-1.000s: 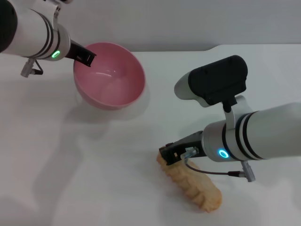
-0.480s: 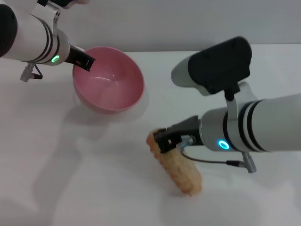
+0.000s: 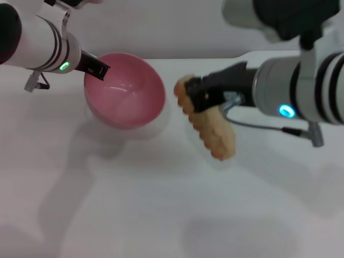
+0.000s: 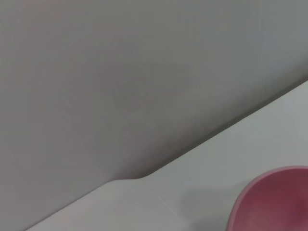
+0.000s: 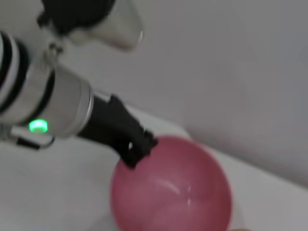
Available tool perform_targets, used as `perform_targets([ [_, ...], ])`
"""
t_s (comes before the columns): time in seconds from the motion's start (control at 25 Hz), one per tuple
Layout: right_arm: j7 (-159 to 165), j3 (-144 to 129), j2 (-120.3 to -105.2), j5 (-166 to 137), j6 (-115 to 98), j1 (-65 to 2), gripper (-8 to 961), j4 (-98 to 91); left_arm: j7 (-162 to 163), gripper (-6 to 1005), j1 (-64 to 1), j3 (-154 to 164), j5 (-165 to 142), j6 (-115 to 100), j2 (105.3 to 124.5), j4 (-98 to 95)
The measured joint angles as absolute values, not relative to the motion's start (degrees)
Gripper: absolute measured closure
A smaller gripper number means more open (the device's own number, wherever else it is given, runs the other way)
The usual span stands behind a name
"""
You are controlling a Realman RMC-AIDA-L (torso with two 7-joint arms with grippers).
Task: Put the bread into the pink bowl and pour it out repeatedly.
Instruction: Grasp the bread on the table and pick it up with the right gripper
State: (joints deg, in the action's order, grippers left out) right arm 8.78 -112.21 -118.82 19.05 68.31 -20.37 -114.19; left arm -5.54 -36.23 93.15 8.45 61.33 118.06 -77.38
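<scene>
The robot's right gripper needs to set the bread down in the pink bowl, over the back of the white table [image 3: 194, 90]. The bread now hangs slanting beside the bowl.
The pink bowl [image 3: 128, 91] sits at the back left of the white table, its opening tilted a little toward me. My left gripper [image 3: 99, 69] is shut on the bowl's far left rim. My right gripper [image 3: 196, 94] is shut on one end of the bread [image 3: 214, 130], a pale tan loaf with golden-brown ridges. The loaf hangs slanting in the air, just right of the bowl and apart from it. The right wrist view shows the bowl [image 5: 173, 192] with the left gripper [image 5: 134, 147] clamped on its rim. The left wrist view shows only an edge of the bowl [image 4: 276, 202].
The white table [image 3: 134, 204] spreads in front of and beside the bowl. A grey wall [image 3: 161, 27] rises right behind the table's back edge. Shadows of both arms fall on the tabletop.
My right gripper has lifted the bread off the table and carried it up and back toward the bowl. The left gripper and bowl have barely moved.
</scene>
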Motion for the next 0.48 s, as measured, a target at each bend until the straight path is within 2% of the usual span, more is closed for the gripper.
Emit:
perform_targets([
  [0.48,4.6,-107.9,-118.69,15.5,69.1,-23.8,932,-117.9,-5.9,960,-37.1,96.4,13.1,61.4,118.38,-77.6],
])
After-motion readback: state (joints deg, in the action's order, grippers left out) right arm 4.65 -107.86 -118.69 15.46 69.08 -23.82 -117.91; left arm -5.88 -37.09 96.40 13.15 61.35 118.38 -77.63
